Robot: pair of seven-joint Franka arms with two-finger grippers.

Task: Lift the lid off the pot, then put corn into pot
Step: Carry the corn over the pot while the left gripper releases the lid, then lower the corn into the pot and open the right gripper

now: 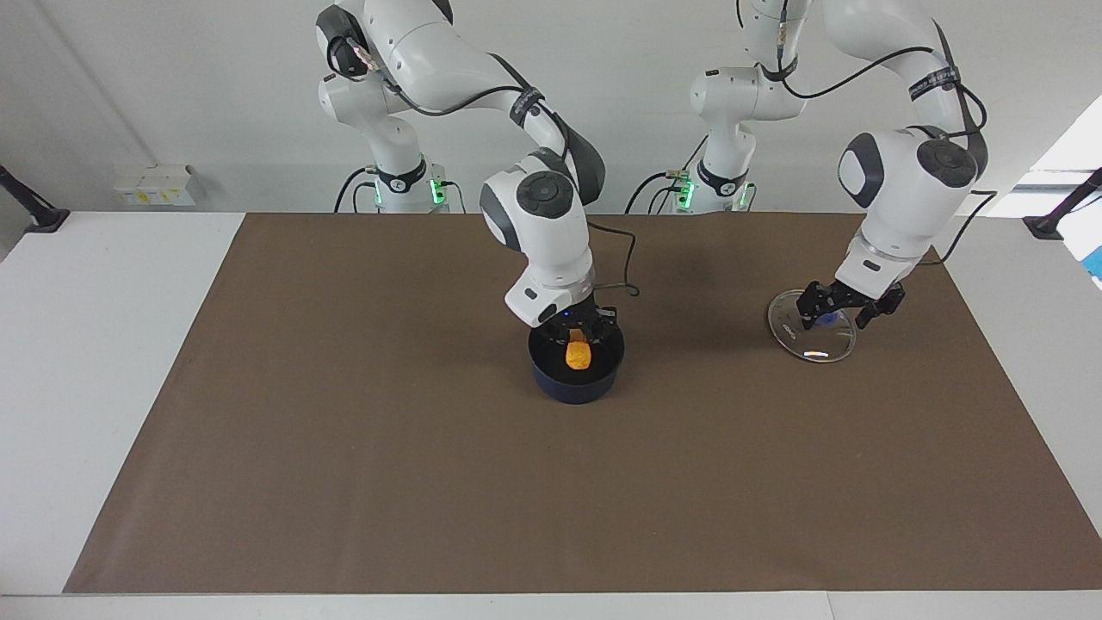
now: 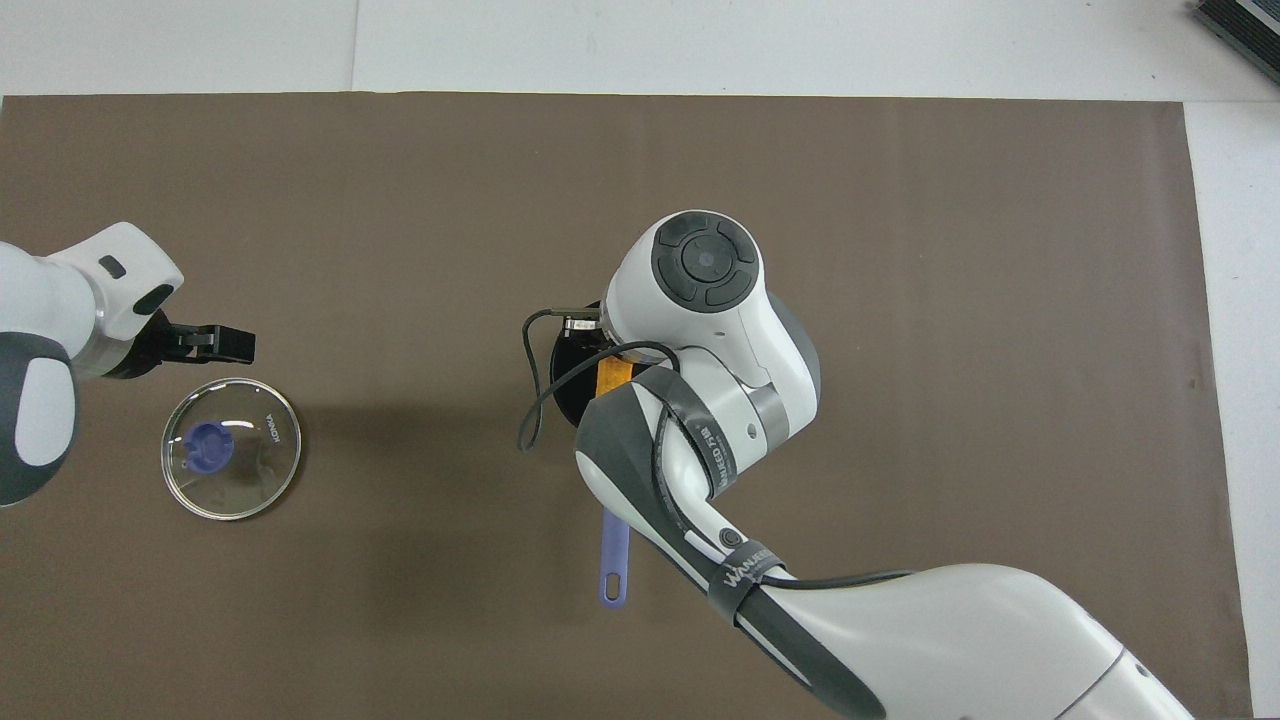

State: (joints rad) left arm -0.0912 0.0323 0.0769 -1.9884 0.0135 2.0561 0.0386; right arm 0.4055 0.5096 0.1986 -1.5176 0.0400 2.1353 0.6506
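Next, my right gripper lets go of the corn on the middle of the pot's bottom (image 2: 621, 373), in line with the long handle.
The dark blue pot (image 1: 575, 383) stands at the middle of the brown mat; its long handle (image 2: 614, 560) points toward the robots. The yellow-orange corn (image 1: 578, 354) is held in my right gripper (image 1: 578, 331), which hangs over the pot's mouth. In the overhead view my right arm hides this gripper and only a strip of the corn (image 2: 612, 375) shows. The glass lid (image 1: 796, 340) with its blue knob (image 2: 208, 447) lies flat on the mat toward the left arm's end. My left gripper (image 1: 839, 320) is open and empty beside the lid.
The brown mat (image 1: 344, 448) covers most of the white table. The right arm's cable (image 2: 530, 400) loops beside the pot. A dark object (image 2: 1240, 25) lies at the table's corner farthest from the robots, toward the right arm's end.
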